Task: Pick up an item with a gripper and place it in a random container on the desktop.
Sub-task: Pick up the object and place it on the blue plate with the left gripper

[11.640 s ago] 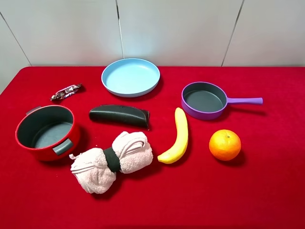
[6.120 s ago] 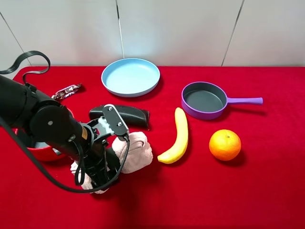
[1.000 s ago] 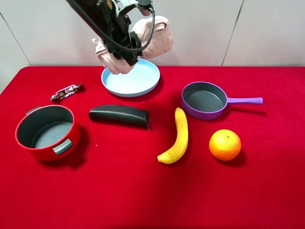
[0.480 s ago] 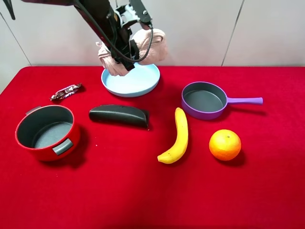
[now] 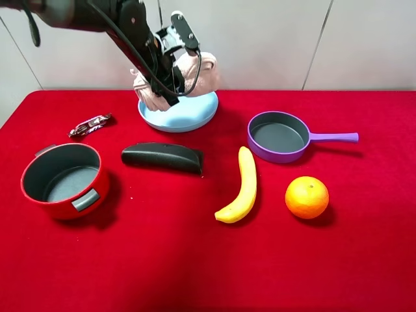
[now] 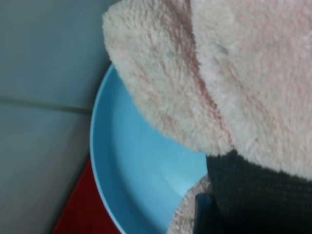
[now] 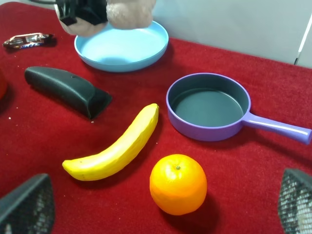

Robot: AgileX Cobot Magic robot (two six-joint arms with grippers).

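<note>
I need to release the pale pink towel bundle in the middle of the light-blue plate (image 5: 177,106) from my left gripper.
My left gripper (image 5: 170,73) is shut on the pale pink rolled towel bundle (image 5: 198,70), gripping it at its black band (image 6: 243,190). It holds the bundle low over the light-blue plate (image 5: 192,114) at the back of the red desktop (image 5: 195,260). I cannot tell whether the bundle's lower end touches the plate. In the left wrist view the towel (image 6: 219,73) fills the right part of the frame with the plate (image 6: 136,170) below it. The right wrist view shows the towel (image 7: 129,12) above the plate (image 7: 122,48). My right gripper (image 7: 163,195) is open and empty, high over the front right.
A red pot (image 5: 62,179) stands at the left, with a wrapped candy bar (image 5: 91,123) behind it. A black curved oblong object (image 5: 162,157) lies in front of the plate. A banana (image 5: 242,187), an orange (image 5: 307,197) and a purple pan (image 5: 279,136) are at the right.
My left gripper has carried the towel bundle from the desktop in front of the plate to just over it. Nothing else has moved.
</note>
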